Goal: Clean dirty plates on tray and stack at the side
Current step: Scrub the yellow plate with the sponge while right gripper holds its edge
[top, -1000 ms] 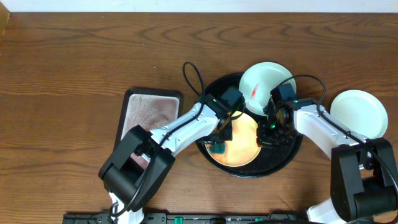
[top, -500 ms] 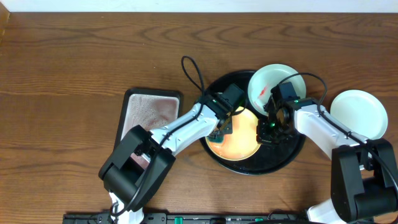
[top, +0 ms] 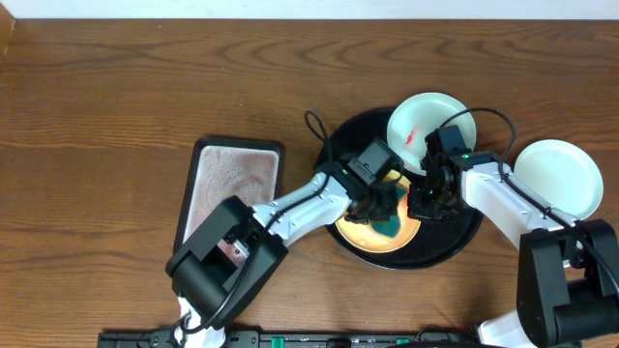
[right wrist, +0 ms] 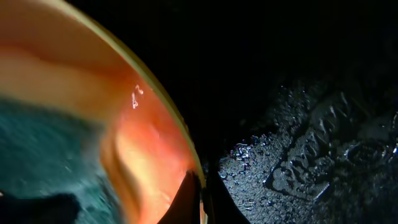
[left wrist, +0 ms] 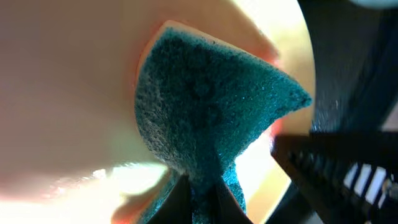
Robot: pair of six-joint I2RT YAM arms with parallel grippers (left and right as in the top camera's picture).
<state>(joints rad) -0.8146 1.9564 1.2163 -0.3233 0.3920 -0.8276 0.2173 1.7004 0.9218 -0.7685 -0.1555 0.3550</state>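
Note:
The robot's left gripper will release the green sponge near the middle of the rectangular white dark-rimmed tray [top: 228, 217].
The yellow plate [top: 370, 242] lies in the black tray [top: 460, 232]. My left gripper [top: 381, 211] is shut on a green sponge [top: 393, 227], which it presses flat onto the plate. In the left wrist view the sponge [left wrist: 205, 106] spreads over the yellow plate [left wrist: 68, 93] from the jaws [left wrist: 199, 200]. At the plate's right side my right gripper [top: 419, 204] is shut on the rim; the right wrist view shows the rim [right wrist: 163, 118] pinched between its fingertips [right wrist: 200, 200]. A pale plate [top: 426, 124] with a red smear overlaps the tray's far rim.
A clean pale plate [top: 559, 176] sits on the table to the right of the tray. A rectangular white dark-rimmed tray [top: 233, 179] lies to the left. The black tray's floor [right wrist: 305, 149] is wet beside the yellow plate.
My left gripper has swept the sponge from the yellow plate's left side to its right side. The tray and its plates have shifted slightly right. My right gripper has kept its hold on the rim.

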